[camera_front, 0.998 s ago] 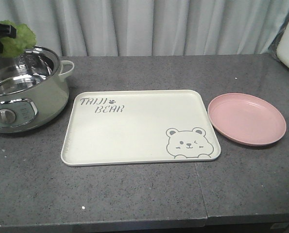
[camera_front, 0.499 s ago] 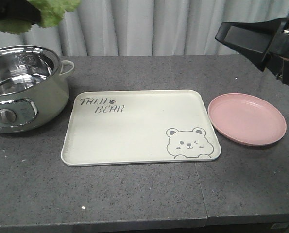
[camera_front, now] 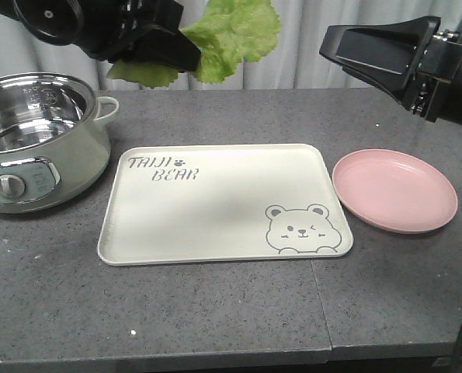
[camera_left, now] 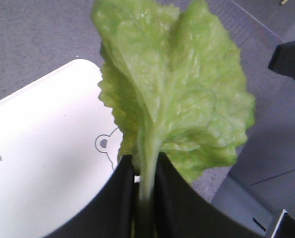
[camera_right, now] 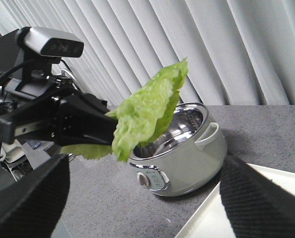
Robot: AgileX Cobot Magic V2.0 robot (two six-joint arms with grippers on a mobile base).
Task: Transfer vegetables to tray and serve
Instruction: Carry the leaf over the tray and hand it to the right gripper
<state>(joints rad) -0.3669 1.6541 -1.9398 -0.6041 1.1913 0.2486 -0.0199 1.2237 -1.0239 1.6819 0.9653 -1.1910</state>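
Note:
The robot's left gripper should release the vegetables between the fingertips of the right gripper (camera_front: 335,58), high above the counter.
My left gripper (camera_front: 185,48) is shut on the vegetables (camera_front: 234,33), light-green lettuce leaves held by their pale stem high above the counter, behind the tray's far left corner. In the left wrist view the vegetables (camera_left: 172,94) fan out beyond the gripper (camera_left: 146,171), whose jaws pinch the stem. The cream tray (camera_front: 215,206) with the bear drawing lies flat at the middle of the counter. My right gripper (camera_front: 347,48) hovers open at the upper right, above the pink plate, holding nothing. From the right wrist view the vegetables (camera_right: 147,109) hang in front of the pot.
A pale-green electric pot (camera_front: 36,140) with a shiny steel bowl stands at the left. A round pink plate (camera_front: 394,190) sits right of the tray. Grey curtains hang behind the counter, and the counter's front edge is near.
The left arm has carried the vegetables from above the pot rightward and up, toward the tray. The right arm has come further into view from the right.

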